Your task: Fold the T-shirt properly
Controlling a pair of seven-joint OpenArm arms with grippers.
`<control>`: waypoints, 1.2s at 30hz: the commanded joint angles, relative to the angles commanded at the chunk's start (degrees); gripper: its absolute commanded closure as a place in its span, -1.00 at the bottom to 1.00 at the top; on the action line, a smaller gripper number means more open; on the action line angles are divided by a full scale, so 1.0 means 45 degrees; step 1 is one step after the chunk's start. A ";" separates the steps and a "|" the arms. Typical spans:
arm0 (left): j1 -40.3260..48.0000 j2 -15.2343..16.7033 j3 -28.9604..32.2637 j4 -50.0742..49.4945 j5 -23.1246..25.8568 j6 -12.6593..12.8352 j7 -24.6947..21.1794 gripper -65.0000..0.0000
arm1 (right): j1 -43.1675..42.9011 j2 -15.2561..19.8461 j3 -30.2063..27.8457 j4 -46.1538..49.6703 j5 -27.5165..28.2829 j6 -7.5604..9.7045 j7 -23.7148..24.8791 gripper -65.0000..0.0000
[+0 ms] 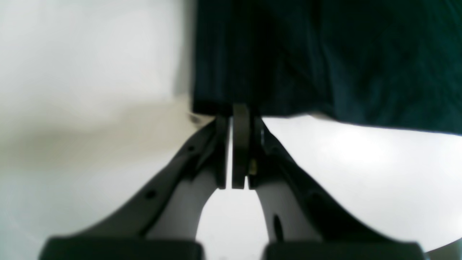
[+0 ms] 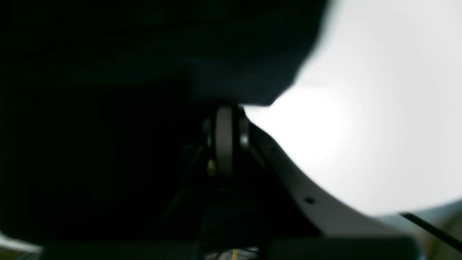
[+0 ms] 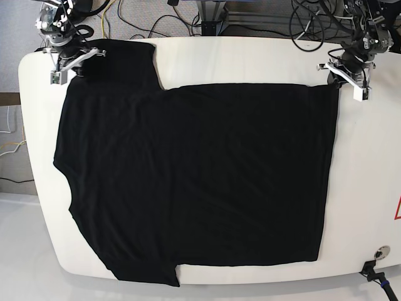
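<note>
The T-shirt's edge beside the hem corner is only just caught by my left gripper's fingers, so my left gripper will open, reach deeper and pinch the hem corner [image 1: 205, 99] before folding.
The black T-shirt [image 3: 200, 175] lies spread flat on the white table [image 3: 250, 59], collar side at the left, hem at the right. My left gripper [image 3: 338, 80] is at the hem's far right corner. In the left wrist view its fingers [image 1: 240, 144] are pressed together on the hem edge of the shirt [image 1: 325, 54]. My right gripper [image 3: 78, 66] is at the far left sleeve. In the right wrist view it [image 2: 225, 112] is shut, with dark cloth [image 2: 144, 54] over and around its tips.
Cables [image 3: 156, 22] lie behind the table's far edge. A small round fitting [image 3: 378, 254] and a red mark [image 3: 397, 210] sit near the right front corner. Bare white table shows to the right of the shirt and along the far edge.
</note>
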 joint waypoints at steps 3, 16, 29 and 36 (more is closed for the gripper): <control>0.0020 -0.0020 0.0000 0.0313 0.0000 0.0000 0.0000 0.97 | 0.0000 0.0000 0.0000 0.0000 0.0000 0.0000 0.0000 0.96; 0.0000 -0.0586 -0.0801 0.1094 -0.0020 -0.0020 0.0000 0.40 | 0.0000 -0.0020 0.0000 0.0000 0.0098 0.0000 0.0000 0.96; -0.0098 -0.0488 -0.1035 0.0606 -0.0039 -0.0645 0.0000 -0.14 | 0.0020 -0.0274 -0.0039 0.0020 0.0000 0.0000 0.0000 0.96; -0.0117 -0.0488 -0.1016 -0.0332 -0.0039 -0.0645 -0.0020 -0.14 | 0.0020 -0.0274 0.0000 0.0020 0.0000 0.0000 0.0000 0.96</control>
